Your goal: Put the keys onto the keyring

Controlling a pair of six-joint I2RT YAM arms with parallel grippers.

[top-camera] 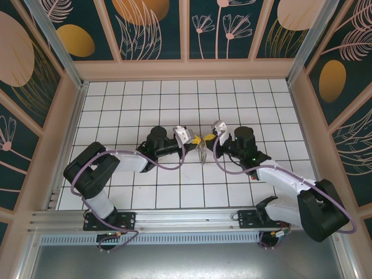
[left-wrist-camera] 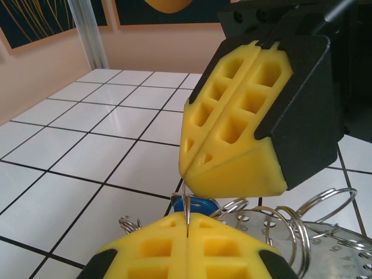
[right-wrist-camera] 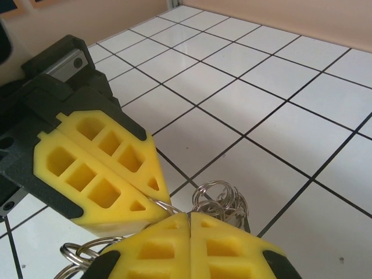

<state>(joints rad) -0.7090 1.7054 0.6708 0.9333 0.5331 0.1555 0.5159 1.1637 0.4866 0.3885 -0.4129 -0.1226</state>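
Both my grippers pinch the thin wire ring while the metal plate hangs loose, so my left gripper needs to open and take the plate (left-wrist-camera: 332,239) by its edge.
Both grippers meet above the middle of the tiled floor. My left gripper (top-camera: 196,139) (left-wrist-camera: 188,224) is shut on a thin wire ring of the keyring (left-wrist-camera: 279,224), pinched edge-on between its yellow pads. A bluish key tag (left-wrist-camera: 204,205) hangs just behind that ring. My right gripper (top-camera: 208,138) (right-wrist-camera: 190,216) is shut too, its tips almost touching the left one's, with the bundle of wire loops (right-wrist-camera: 224,197) bunched just beyond its pads and a wire running into their seam. A silvery cluster (top-camera: 202,154) dangles below both grippers. Red-tagged keys are hidden.
A perforated metal plate (left-wrist-camera: 343,251) lies among the loops at the left wrist view's lower right. The right gripper's fingers (left-wrist-camera: 235,122) loom close above the left one's. Patterned walls (top-camera: 186,35) box in the white tiled floor (top-camera: 174,99).
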